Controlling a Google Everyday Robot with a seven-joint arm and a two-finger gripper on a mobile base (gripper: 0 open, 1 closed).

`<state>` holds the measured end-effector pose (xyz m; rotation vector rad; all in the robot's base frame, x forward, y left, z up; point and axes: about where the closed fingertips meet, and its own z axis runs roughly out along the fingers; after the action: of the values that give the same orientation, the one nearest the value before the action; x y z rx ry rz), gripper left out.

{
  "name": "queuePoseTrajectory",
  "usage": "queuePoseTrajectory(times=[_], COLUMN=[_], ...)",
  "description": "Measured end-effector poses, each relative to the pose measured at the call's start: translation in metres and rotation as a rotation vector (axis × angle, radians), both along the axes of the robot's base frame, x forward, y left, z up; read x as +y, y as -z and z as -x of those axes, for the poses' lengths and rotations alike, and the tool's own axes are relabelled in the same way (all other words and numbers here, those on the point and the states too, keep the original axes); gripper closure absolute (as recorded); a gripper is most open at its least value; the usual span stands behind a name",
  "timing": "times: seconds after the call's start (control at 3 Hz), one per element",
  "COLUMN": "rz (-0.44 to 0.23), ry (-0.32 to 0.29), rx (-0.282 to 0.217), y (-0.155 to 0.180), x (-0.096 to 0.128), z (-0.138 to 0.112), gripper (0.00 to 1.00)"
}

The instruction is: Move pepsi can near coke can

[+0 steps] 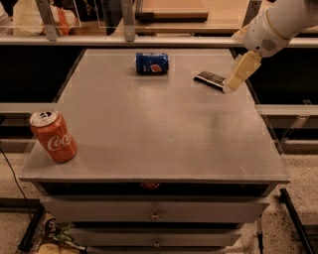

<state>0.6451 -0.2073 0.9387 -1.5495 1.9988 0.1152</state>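
Next, I move my gripper to the blue pepsi can and close it on the can's end (pixel 165 62) that faces the dark flat packet.
The blue pepsi can (pixel 152 63) lies on its side at the far middle of the grey table (pixel 159 129). The red coke can (pixel 52 136) stands upright, slightly tilted, at the near left corner. My gripper (pixel 237 74) hangs from the white arm at the far right, above the table beside a dark flat packet, well to the right of the pepsi can and holding nothing that I can see.
A dark flat packet (pixel 210 79) lies at the far right of the table, just left of the gripper. Drawers (pixel 154 213) sit below the table front. A railing and a shelf (pixel 169 15) run behind the table.
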Motion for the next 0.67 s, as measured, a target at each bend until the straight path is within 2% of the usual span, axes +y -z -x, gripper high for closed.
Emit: queuePoseTrajectory(times=[0.33,0.67], rz=[0.000,-0.076], ry=[0.000,-0.050], rx=[0.000,-0.043], y=[0.000,0.010], x=[0.000,0.016], z=[0.000,-0.027], gripper=[0.00,0.00])
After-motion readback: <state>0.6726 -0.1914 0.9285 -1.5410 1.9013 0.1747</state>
